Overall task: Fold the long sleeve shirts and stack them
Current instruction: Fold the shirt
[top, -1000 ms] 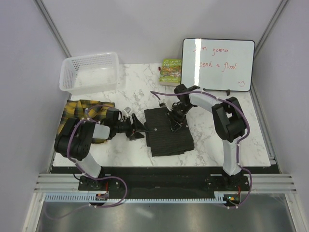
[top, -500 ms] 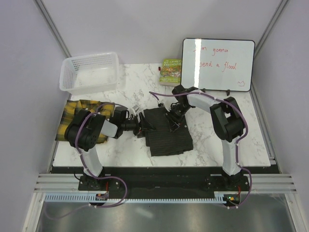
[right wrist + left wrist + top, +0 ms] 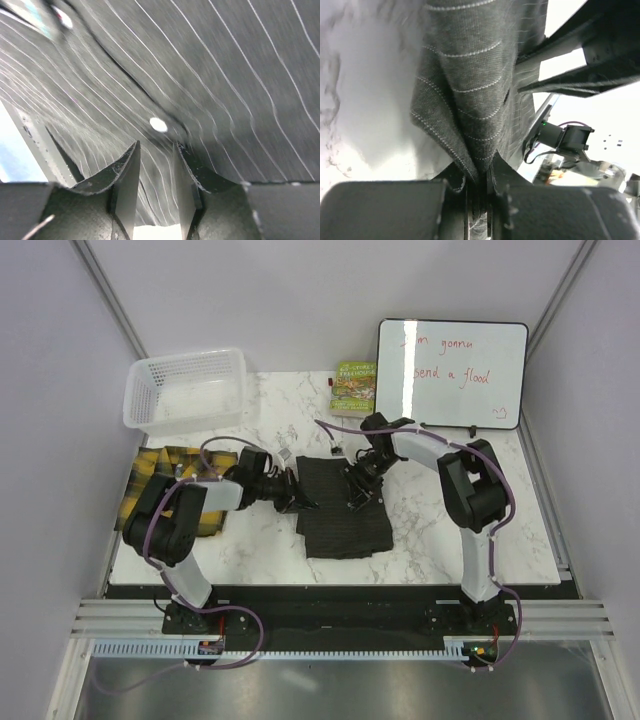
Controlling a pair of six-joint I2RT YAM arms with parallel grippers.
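The fold of pinstriped cloth, now bunched between the gripper's fingers, will be let go by my left gripper at the dark shirt's edge (image 3: 367,497), a little outward of where that gripper is now.
A dark pinstripe long sleeve shirt (image 3: 342,512) lies folded at the table's middle. My left gripper (image 3: 299,502) is shut on its left edge, and the left wrist view shows the striped cloth (image 3: 470,95) bunched and pinched between the jaws of the left gripper (image 3: 480,176). My right gripper (image 3: 358,490) rests on the shirt's upper right part. Its fingers (image 3: 127,172) stand a little apart, tips against the pinstripe cloth (image 3: 220,85) near a white button (image 3: 158,124), gripping nothing. The yellow-and-black plaid shirt (image 3: 158,480) lies at the left edge, partly under my left arm.
A white mesh basket (image 3: 186,390) stands at the back left. A green book (image 3: 354,387) and a whiteboard (image 3: 451,374) with red writing stand at the back. Bare marble table (image 3: 440,530) shows to the right of the dark shirt.
My left gripper moved right onto the dark shirt's left edge and shut on it; that edge is drawn in and lifted. The right gripper stayed on the shirt.
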